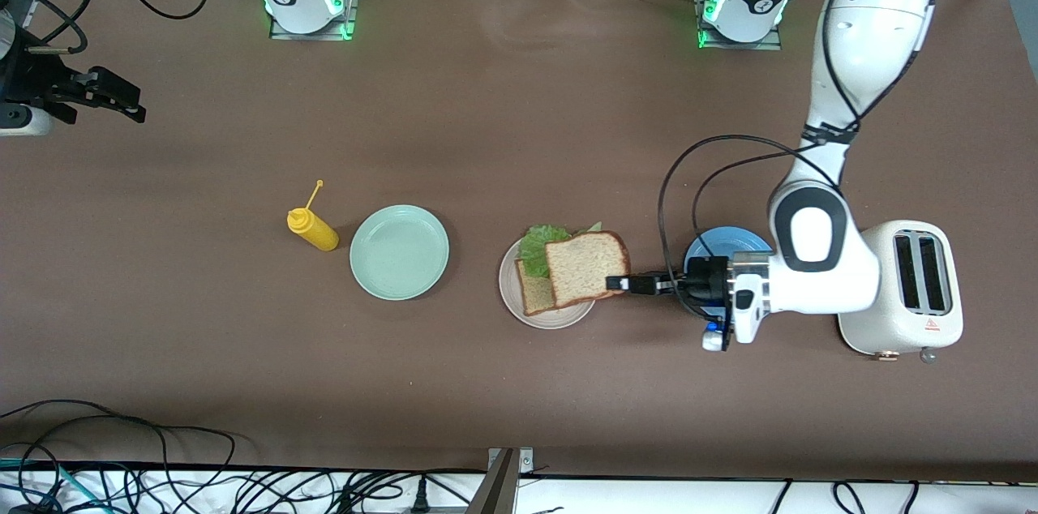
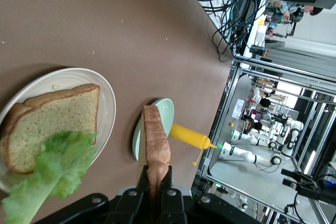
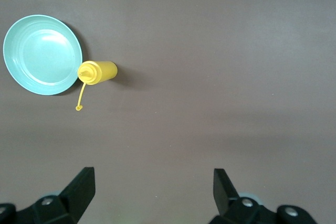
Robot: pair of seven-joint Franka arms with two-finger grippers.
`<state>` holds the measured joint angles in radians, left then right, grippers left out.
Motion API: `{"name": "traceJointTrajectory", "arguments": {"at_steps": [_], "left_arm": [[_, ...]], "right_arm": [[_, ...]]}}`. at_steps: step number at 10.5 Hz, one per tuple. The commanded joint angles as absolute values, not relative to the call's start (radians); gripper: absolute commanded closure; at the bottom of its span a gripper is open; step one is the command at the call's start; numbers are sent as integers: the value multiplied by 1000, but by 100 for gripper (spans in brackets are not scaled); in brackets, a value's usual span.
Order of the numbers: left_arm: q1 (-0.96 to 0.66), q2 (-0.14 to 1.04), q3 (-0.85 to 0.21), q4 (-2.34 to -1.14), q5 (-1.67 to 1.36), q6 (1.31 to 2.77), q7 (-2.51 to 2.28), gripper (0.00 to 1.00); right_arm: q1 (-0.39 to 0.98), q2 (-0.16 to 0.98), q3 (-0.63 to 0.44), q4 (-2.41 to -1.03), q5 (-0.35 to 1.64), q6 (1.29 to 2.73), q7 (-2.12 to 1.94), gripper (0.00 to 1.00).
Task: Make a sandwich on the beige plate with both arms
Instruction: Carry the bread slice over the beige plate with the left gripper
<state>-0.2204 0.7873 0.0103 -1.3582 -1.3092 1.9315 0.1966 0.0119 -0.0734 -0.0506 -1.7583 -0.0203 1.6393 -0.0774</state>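
Note:
The robot's left gripper should release the second bread slice squarely on top of the lower slice (image 1: 557,290) (image 2: 55,128), so that it covers the edge of the lettuce.
The beige plate (image 1: 556,318) holds one bread slice (image 1: 534,294) with the green lettuce leaf (image 1: 538,245) partly on it. My left gripper (image 1: 617,284) is shut on the crust edge of the second bread slice (image 1: 585,267) and holds it flat over the lettuce and plate. In the left wrist view the held slice (image 2: 156,137) shows edge-on between the fingers of the left gripper (image 2: 156,182), above the plate (image 2: 107,103), the lower slice (image 2: 52,124) and the lettuce (image 2: 47,174). My right gripper (image 1: 130,107) waits open and empty, high at the right arm's end of the table; it also shows in the right wrist view (image 3: 152,182).
A mint-green plate (image 1: 399,252) and a yellow mustard bottle (image 1: 312,229) lie toward the right arm's end from the beige plate; they show in the right wrist view too, the plate (image 3: 42,55) and the bottle (image 3: 97,72). A blue plate (image 1: 726,242) sits under my left wrist, with a white toaster (image 1: 908,287) beside it.

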Motion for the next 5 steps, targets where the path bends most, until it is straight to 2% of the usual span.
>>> {"name": "traceJointTrajectory", "arguments": {"at_steps": [1,5], "left_arm": [[-271,816,21,-1376,-1400,2017,294,100],[-291,833,21,-1428,-1411,2052,374,100]], "right_arm": [[12,-75,-31,-1733,-38,1621,-58,0],[9,-58,-29,-1717,-35,1631,-63,0]]}}
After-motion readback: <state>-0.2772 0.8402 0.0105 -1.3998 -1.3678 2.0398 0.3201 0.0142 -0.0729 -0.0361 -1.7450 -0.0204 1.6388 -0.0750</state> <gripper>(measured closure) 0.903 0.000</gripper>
